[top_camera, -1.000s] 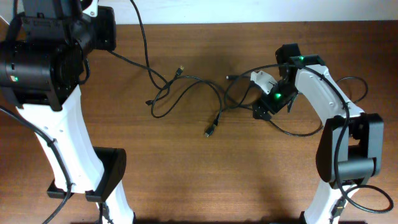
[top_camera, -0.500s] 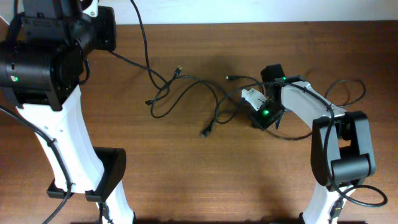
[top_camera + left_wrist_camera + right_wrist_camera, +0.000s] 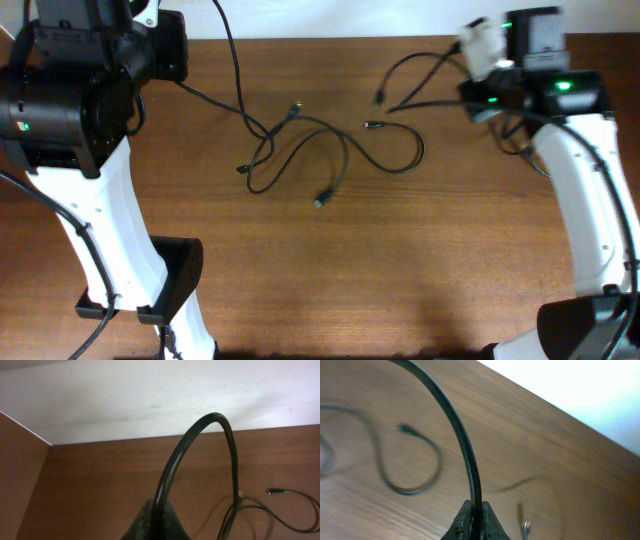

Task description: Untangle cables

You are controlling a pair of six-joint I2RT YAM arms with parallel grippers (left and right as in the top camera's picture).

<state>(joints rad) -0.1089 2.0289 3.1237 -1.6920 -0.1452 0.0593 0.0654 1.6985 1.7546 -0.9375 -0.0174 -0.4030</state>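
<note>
Next, my right gripper sets the black cable down at the wooden table's far corner (image 3: 577, 108) by the white wall.
Thin black cables (image 3: 300, 150) lie in a loose tangle at the middle of the wooden table, with plug ends (image 3: 321, 200) sticking out. My left gripper (image 3: 158, 521) is shut on one black cable (image 3: 220, 422), which arches up and drops toward the tangle. In the overhead view the left arm (image 3: 70, 95) hides its fingers. My right gripper (image 3: 475, 521) is shut on another cable (image 3: 455, 425), held high at the back right. That cable (image 3: 420, 62) hangs leftward from the right arm (image 3: 545, 90), and below it a loop (image 3: 408, 158) rests on the table.
A white wall borders the table's far edge (image 3: 150, 405). The left arm's base (image 3: 170, 290) stands at the front left, the right arm's base (image 3: 575, 325) at the front right. The right arm's own thicker wires (image 3: 520, 140) hang beside its white link.
The right gripper shut on a cable near the table's middle, then rose to the back right, pulling that cable away from the tangle. The tangle shifted a little. The left arm stayed put.
</note>
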